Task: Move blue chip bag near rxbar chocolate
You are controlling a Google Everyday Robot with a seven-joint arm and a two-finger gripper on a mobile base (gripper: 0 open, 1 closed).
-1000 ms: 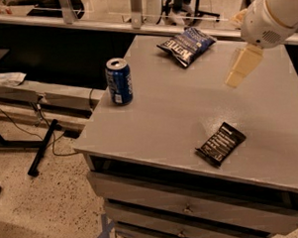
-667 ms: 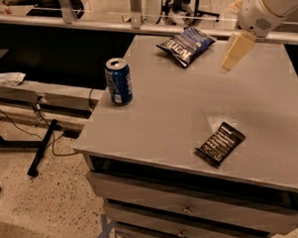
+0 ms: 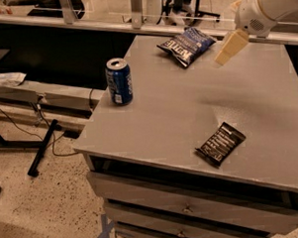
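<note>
The gripper next closes on the blue chip bag's middle, between its two ends.
The blue chip bag [image 3: 188,46], dark navy foil with white lettering, lies at the far edge of the grey table [image 3: 188,109]. The rxbar chocolate [image 3: 221,143], a small flat black wrapper with white text, lies near the table's front right. My gripper [image 3: 227,50] hangs from the white arm at the upper right, above the table, just right of the chip bag and not touching it. It is far behind the bar.
A blue soda can [image 3: 119,81] stands upright near the table's left edge. Drawers [image 3: 182,209] sit under the tabletop. A dark bench and cables are on the floor to the left. A rail runs behind the table.
My gripper has moved toward the far edge of the table, closer to the chip bag. The bag, bar and can have not moved.
</note>
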